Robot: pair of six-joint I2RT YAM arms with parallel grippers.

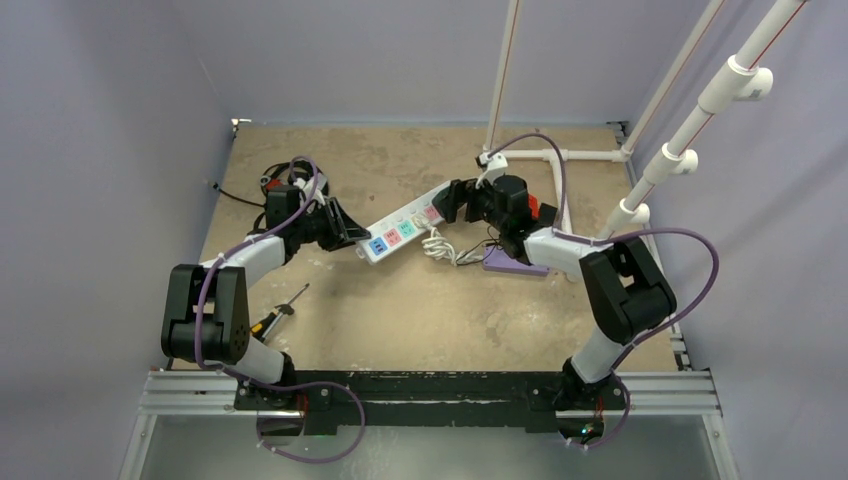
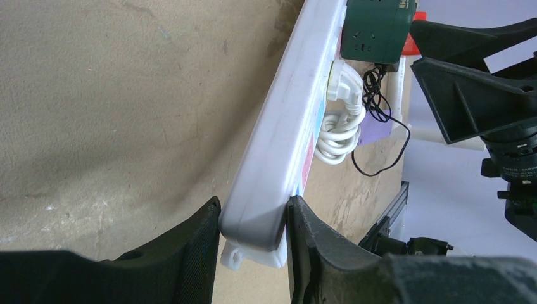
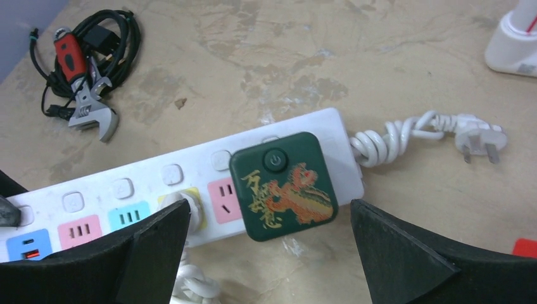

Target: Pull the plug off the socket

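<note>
The power strip's near end is in my left gripper, far from the green plug, so this gripper should open and grip the power strip (image 2: pixel 318 28) beside the green plug.
The long white power strip (image 1: pixel 400 228) lies diagonally mid-table. My left gripper (image 1: pixel 357 243) is shut on its near end; in the left wrist view both fingers (image 2: pixel 202 240) press the strip's sides (image 2: pixel 278 145). A dark green square plug (image 3: pixel 283 185) with a gold and red dragon print sits in the strip (image 3: pixel 126 190) near its far end. My right gripper (image 3: pixel 269 206) is open, hovering above it, a jaw on each side, not touching. A white plug (image 3: pixel 185 206) sits in the yellow outlet beside it. The right gripper (image 1: pixel 452 203) hides the green plug from above.
A red-handled wrench on a black cable bundle (image 3: pixel 82 69) lies at the far left. The strip's own cord ends in a loose white plug (image 3: pixel 478 139). A coiled white cord (image 1: pixel 437 247), a purple bar (image 1: pixel 515 263), a screwdriver (image 1: pixel 280 312) and a white pipe frame (image 1: pixel 560 155) are around.
</note>
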